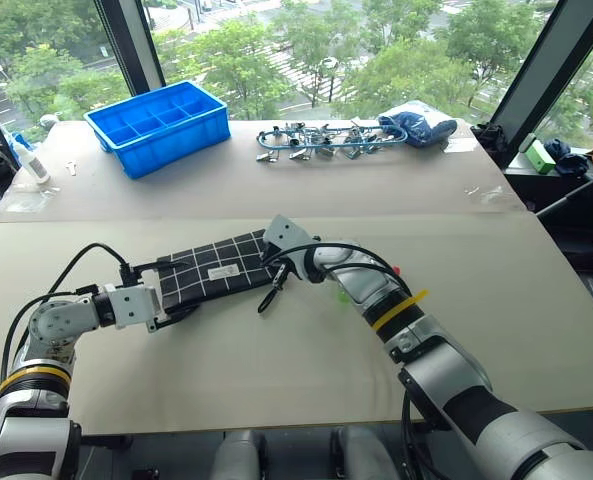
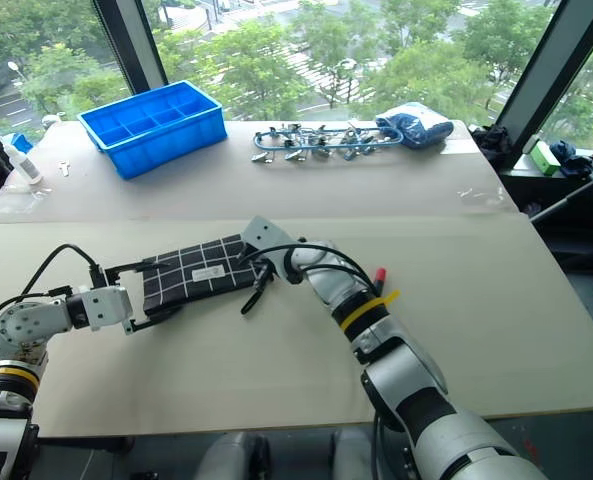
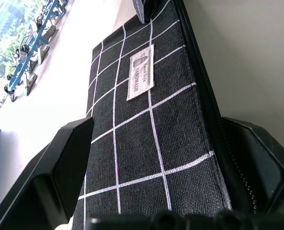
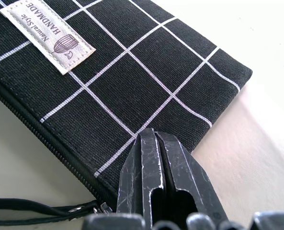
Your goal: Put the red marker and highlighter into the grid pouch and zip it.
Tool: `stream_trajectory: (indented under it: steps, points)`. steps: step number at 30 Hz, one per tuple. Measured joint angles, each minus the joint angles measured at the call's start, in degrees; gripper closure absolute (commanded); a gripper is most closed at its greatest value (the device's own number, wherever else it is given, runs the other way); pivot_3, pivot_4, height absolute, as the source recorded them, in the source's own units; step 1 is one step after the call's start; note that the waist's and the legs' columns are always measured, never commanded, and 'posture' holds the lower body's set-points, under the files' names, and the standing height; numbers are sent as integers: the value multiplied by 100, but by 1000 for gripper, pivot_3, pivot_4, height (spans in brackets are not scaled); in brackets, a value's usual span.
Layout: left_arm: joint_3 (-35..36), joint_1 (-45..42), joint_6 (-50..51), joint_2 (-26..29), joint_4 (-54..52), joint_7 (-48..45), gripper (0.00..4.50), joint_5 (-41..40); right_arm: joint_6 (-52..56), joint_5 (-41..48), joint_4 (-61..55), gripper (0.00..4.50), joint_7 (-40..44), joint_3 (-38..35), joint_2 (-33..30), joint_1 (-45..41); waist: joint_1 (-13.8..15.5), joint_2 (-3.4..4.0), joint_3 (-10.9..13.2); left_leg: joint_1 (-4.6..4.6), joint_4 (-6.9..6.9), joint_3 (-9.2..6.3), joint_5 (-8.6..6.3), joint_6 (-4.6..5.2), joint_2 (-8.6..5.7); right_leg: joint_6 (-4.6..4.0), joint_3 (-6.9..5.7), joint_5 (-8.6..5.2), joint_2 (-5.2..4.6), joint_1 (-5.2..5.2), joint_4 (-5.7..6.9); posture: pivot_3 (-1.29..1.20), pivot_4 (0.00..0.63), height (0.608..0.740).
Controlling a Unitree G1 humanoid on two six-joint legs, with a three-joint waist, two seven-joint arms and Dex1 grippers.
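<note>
The grid pouch is flat and its zipper pull is low at the pouch's edge, so next my left gripper tilts the pouch up before my right gripper takes the zipper pull (image 1: 267, 300).
The grid pouch (image 1: 216, 268) lies flat on the table, black with white lines and a small white label (image 3: 141, 73). My left gripper (image 1: 164, 290) straddles its left end, one finger (image 3: 67, 163) against each long edge. My right gripper (image 4: 153, 139) is shut, its tips resting on the pouch's right end by the zipper slider. The black zipper pull (image 1: 268, 298) dangles onto the table there. Beside my right forearm the red marker's cap (image 2: 381, 273) peeks out, the barrel hidden. A sliver of the green highlighter (image 1: 343, 296) shows under the same forearm.
A blue compartment tray (image 1: 156, 125) stands at the back left. A row of metal clips (image 1: 316, 140) and a blue bag (image 1: 421, 125) lie at the back. A white bottle (image 1: 31, 165) is at the far left edge.
</note>
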Motion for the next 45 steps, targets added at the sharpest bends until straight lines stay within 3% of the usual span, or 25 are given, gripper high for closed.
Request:
stream_trajectory:
  steps: [4,6,15,19,25,29,33,36,39,45]
  points:
    - [14,-34,132,0,116,-309,4088,-181,3,0,0,4500,2,-85,-20,0,-22,0,0,-4,0,0,0,0,2,0,0,0,2,-5,0,0,150,740]
    - [39,-85,186,1,139,-419,4492,-269,4,-1,0,4500,3,-99,-22,0,-31,0,0,-5,-1,0,0,0,2,0,1,0,1,-5,-1,0,150,740]
    - [254,-53,844,-168,80,-1022,4492,-807,119,114,-29,4500,83,-281,-48,1,-42,0,0,-16,-1,0,-2,4,2,1,-2,0,1,-6,-1,0,150,740]
    - [397,41,1541,-314,-227,-1180,4500,-1127,916,881,-381,3370,253,-1103,-22,1,-36,-1,2,-26,-1,-6,-2,4,4,3,-6,2,2,-9,2,0,150,740]
    - [606,206,2219,-452,-744,-1099,4500,-1410,2016,1800,-1625,1275,378,-1876,-209,-43,-40,-1,2,-35,-2,-14,-6,9,4,3,-14,2,1,-10,-2,0,150,740]
    - [955,266,3199,-852,-1564,-717,4500,-1934,3180,2610,-2317,1275,351,-2637,-646,-244,23,-3,7,-62,10,-36,-5,9,1,9,-34,5,-5,-12,-8,0,150,740]
    - [1098,470,4239,-1041,-2569,-213,4500,-2252,3483,2782,-3297,1275,342,-2818,-1653,84,16,-7,4,-61,7,-44,-14,22,-5,14,-36,8,-8,-1,-30,0,150,740]
    - [1103,663,4842,-1124,-3215,113,4500,-2304,3604,2680,-3744,1275,174,-2449,-1975,878,-30,-8,3,-58,2,-38,-12,20,-2,14,-25,8,0,-5,-32,0,150,740]
    - [1040,743,5236,-1172,-3682,334,4500,-2288,3648,2508,-4068,1275,-143,-1883,-1916,1491,-100,-7,5,-57,-2,-36,-5,8,0,13,-16,7,8,-15,-29,0,150,740]
    - [838,887,5662,-1140,-4129,512,4500,-2043,3032,1844,-4011,1275,-876,-1122,-1597,1522,-123,-6,6,-50,-1,-33,-3,6,-5,15,-11,6,4,-12,-37,0,150,740]
